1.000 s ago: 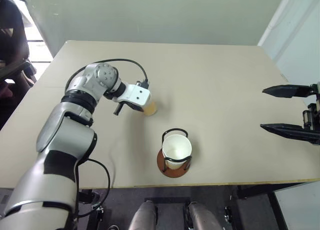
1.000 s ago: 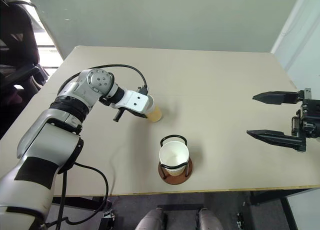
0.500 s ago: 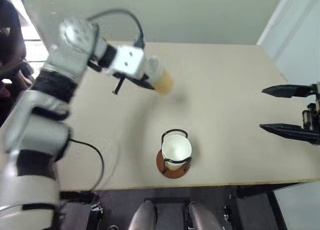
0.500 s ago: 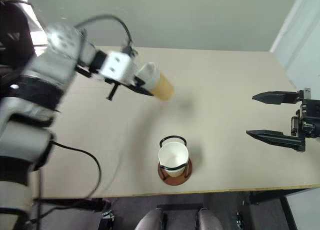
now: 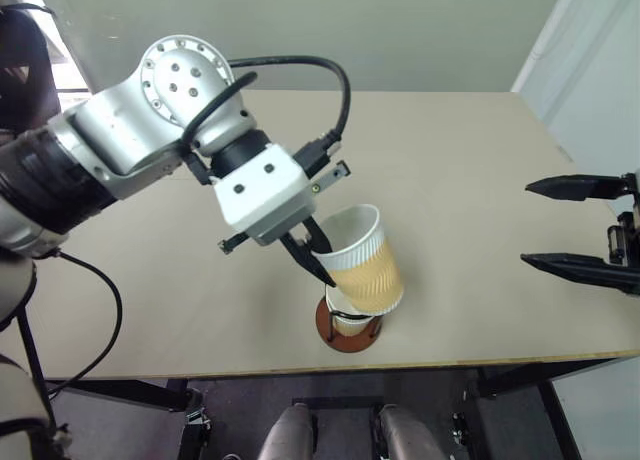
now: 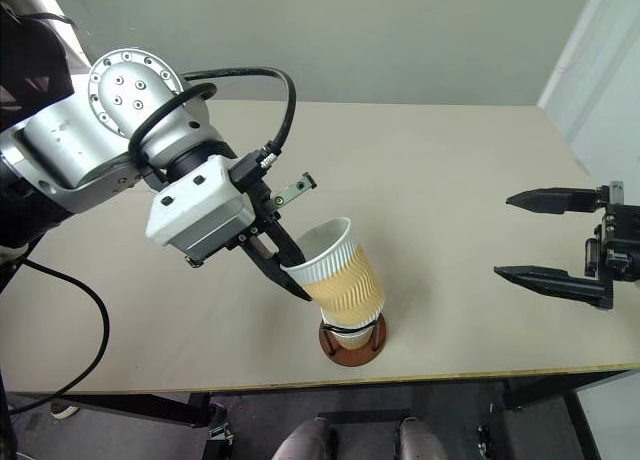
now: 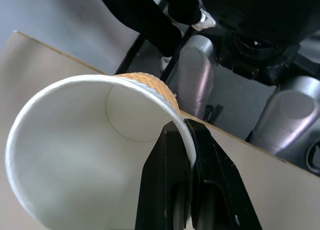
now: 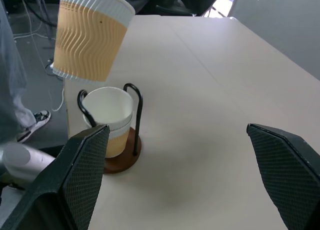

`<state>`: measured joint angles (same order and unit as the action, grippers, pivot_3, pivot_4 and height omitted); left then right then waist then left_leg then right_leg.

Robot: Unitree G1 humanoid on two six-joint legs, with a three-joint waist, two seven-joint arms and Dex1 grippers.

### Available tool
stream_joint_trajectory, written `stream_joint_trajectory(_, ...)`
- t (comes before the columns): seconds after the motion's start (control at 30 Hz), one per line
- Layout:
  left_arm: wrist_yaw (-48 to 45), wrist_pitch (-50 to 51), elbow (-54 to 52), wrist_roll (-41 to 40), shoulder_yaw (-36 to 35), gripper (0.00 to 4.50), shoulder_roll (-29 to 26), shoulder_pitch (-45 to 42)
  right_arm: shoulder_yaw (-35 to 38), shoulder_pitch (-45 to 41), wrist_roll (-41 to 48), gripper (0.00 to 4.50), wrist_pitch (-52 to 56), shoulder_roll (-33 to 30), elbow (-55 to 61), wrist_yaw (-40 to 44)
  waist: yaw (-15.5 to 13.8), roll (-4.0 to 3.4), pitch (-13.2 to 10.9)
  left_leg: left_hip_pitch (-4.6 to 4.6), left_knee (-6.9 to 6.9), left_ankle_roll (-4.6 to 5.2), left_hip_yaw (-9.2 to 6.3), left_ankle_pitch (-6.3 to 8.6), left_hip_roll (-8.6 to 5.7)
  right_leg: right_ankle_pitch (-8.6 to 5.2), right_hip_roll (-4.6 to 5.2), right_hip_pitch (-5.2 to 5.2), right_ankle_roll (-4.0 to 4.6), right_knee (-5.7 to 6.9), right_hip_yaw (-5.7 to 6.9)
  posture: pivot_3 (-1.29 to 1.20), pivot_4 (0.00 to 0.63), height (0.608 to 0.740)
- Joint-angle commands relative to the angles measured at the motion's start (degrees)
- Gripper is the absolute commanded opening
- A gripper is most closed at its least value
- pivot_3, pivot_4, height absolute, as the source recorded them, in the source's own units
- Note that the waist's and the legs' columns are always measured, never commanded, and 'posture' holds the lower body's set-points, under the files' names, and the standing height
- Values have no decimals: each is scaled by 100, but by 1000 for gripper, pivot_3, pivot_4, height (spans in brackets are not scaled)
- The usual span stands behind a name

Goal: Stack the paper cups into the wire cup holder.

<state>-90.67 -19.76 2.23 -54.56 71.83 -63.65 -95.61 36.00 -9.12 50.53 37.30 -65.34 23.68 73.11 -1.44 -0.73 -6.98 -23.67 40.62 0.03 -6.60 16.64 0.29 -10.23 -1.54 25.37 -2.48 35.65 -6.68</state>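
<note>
My left gripper will release the tilted paper cup inside the upright paper cup (image 5: 356,298) in the wire cup holder.
My left gripper (image 5: 322,272) is shut on the rim of a paper cup (image 5: 364,262), one finger inside and one outside, as the left wrist view shows at the fingers (image 7: 167,190). This cup, with a wavy tan wall and white rim, hangs tilted just above the wire cup holder (image 8: 138,109). The holder stands on its brown disc base (image 5: 322,330) near the table's front edge and holds another paper cup (image 8: 107,110) upright. The two cups look slightly apart in the right wrist view. My right gripper (image 5: 528,222) hovers open and empty at the right side of the table.
The beige table (image 5: 450,140) has its front edge just below the holder. A dark chair (image 5: 18,40) stands off the far left corner. A pale wall runs behind the table.
My left arm lifted the cup off the table's middle, carried it toward the front edge over the holder, and rolled the wrist. The right gripper stayed still.
</note>
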Motion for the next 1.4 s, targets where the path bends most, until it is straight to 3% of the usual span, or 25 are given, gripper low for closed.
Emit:
stream_joint_trajectory(0.03,-183,-431,289,137,339,40,9,-291,501,149,144,4500,89,11,224,-71,3,0,0,-1,0,0,0,0,-1,0,0,2,0,1,0,0,150,740)
stream_joint_trajectory(0.2,-183,-965,814,552,796,40,272,-449,641,270,197,4500,157,31,332,-134,-3,0,-1,-5,0,0,-5,0,-12,-3,9,3,-3,0,2,0,150,740)
stream_joint_trajectory(0.57,-183,-1312,856,698,1203,40,475,-412,573,291,200,4500,128,44,340,-244,-14,-2,-2,-38,-1,13,-22,9,-22,21,25,10,-49,-35,18,0,150,740)
stream_joint_trajectory(1.07,-183,-1113,863,939,456,40,750,14,560,268,234,4500,137,31,380,-300,-22,-2,-2,-43,-8,18,-22,12,-31,25,36,6,-61,-59,21,0,150,740)
stream_joint_trajectory(1.17,-183,-848,776,871,299,622,811,35,624,314,266,4500,165,46,426,-303,-24,-2,-2,-43,-8,18,-22,12,-32,25,37,6,-61,-59,21,0,150,740)
stream_joint_trajectory(1.4,-183,-850,853,1057,180,3031,884,102,657,380,271,4500,147,72,452,-320,-23,-2,-2,-42,-8,18,-22,12,-32,25,39,5,-61,-59,21,0,150,740)
